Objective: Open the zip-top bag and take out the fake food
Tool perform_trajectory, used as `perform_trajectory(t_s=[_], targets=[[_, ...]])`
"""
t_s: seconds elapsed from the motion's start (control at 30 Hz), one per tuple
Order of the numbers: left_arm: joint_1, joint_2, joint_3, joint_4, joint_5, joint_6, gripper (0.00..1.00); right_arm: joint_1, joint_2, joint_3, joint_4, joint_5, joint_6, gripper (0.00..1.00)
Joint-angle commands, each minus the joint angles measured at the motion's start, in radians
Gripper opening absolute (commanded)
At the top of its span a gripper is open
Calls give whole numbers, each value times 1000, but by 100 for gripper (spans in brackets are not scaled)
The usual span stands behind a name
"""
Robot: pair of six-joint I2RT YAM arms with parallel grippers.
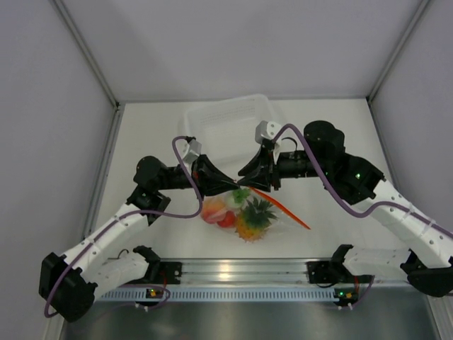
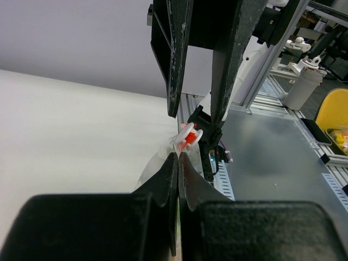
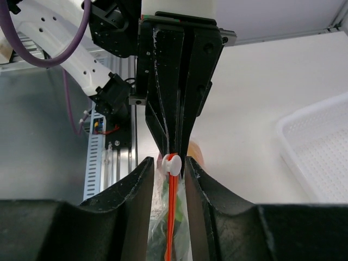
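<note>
My right gripper's fingers are just short of the white slider, so they should reach farther and pinch the slider's sides [image 3: 172,165] before dragging it along the bag's zip.
The zip-top bag [image 1: 244,212] hangs between my two grippers with its lower part on the table. Inside are an orange pineapple [image 1: 253,219], a peach-coloured fruit [image 1: 212,209], a small red fruit [image 1: 226,221] and a white vegetable [image 1: 237,198]. Its red-orange zip strip [image 1: 287,211] slopes down to the right. My left gripper [image 2: 178,157] is shut on the bag's top edge [image 2: 157,166], just below the white slider [image 2: 188,138]. My right gripper [image 3: 169,159] faces it, with its jaws a little apart on either side of the slider [image 3: 173,163] and the strip [image 3: 173,212].
A rigid white tray [image 1: 226,117] stands behind the grippers at the back of the table; its corner also shows in the right wrist view [image 3: 321,147]. An aluminium rail [image 1: 241,273] runs along the near edge between the arm bases. Grey walls close in both sides.
</note>
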Motion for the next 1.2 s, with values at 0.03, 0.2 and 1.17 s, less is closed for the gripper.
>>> perform_trajectory(t_s=[0.03,0.2,1.17], targets=[[-7,-2,52,55,-14,-11,0,2,6,36,35,-62,-16,31],[-5,3,55,55,-5,-19,0,2,16,22,42,-45,-16,31],[-7,15,60,55,-69,-57,0,16,49,-5,45,138,-25,6]])
